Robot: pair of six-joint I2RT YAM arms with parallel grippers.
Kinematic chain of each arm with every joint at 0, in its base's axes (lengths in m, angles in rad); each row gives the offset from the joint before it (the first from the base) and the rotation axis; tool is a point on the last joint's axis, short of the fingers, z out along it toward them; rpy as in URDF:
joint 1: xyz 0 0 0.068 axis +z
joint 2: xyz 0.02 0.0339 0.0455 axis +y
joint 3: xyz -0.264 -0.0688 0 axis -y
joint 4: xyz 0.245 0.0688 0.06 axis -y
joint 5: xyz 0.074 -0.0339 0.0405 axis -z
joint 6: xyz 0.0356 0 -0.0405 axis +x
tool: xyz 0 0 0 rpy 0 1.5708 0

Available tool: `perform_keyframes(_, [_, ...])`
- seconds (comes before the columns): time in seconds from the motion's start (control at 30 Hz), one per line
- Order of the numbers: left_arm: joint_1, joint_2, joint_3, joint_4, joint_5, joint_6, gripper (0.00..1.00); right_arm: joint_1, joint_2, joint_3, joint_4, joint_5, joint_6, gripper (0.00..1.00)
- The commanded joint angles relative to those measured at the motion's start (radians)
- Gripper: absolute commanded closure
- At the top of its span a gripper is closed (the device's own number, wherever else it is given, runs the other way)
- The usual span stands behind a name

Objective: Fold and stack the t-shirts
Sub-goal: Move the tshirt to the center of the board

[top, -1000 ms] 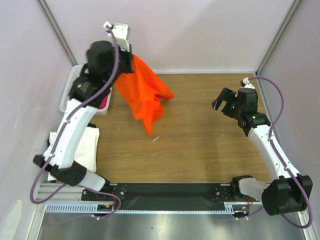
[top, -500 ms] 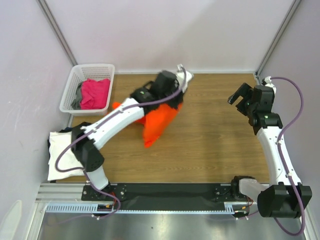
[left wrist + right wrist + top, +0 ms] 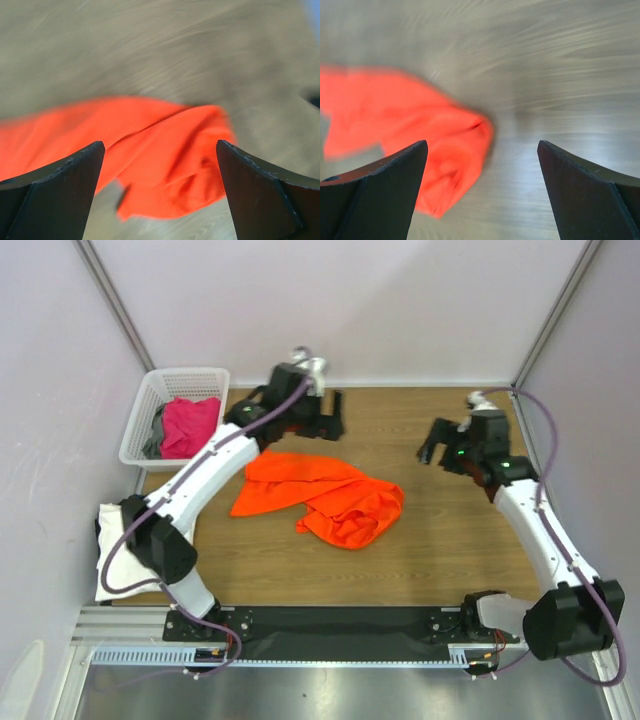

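I need to close my right gripper on the middle fold (image 3: 348, 491) (image 3: 426, 123) of the orange t-shirt, where its flatter part meets the bunched end.
The orange t-shirt (image 3: 320, 495) lies crumpled and loose on the wooden table, mid-centre. My left gripper (image 3: 325, 423) hovers just behind it, open and empty. In the left wrist view, the orange t-shirt (image 3: 150, 155) lies below the spread fingers of the left gripper (image 3: 160, 150). My right gripper (image 3: 440, 448) hangs open to the shirt's right, apart from it. In the blurred right wrist view, the right gripper (image 3: 481, 150) has the orange t-shirt (image 3: 410, 135) off to its left. A magenta-pink t-shirt (image 3: 190, 425) and a grey one (image 3: 158, 432) lie in the basket. A white t-shirt (image 3: 130, 550) lies at the left edge on a dark one (image 3: 104, 522).
The white lattice basket (image 3: 186, 373) stands at the table's back left corner. Pale walls close the table in at the back and on both sides. The arm bases and a black rail (image 3: 330, 625) line the near edge.
My left arm swung the orange t-shirt from high over the basket down to the table's middle, then opened and let it go. The right gripper shifted slightly left.
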Motion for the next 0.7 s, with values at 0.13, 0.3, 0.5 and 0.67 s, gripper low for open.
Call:
perform_keyframes(0.13, [0.222,-0.256,-0.509,-0.020,-0.044,-0.353,0.01,0.313,0.070,-0.050,0.142,-0.019,-0.209,0.03])
perform_keyframes(0.3, [0.276,-0.301,-0.678,0.049,-0.045,-0.422,0.01,0.543,0.179,-0.018,0.172,0.045,-0.473,0.07])
perform_keyframes(0.5, [0.342,-0.301,-0.744,0.092,-0.063,-0.441,0.00,0.676,0.308,0.014,0.141,0.136,-0.591,0.04])
perform_keyframes(0.67, [0.385,-0.319,-0.812,0.115,-0.117,-0.453,0.00,0.725,0.308,-0.013,0.188,0.200,-0.580,0.05])
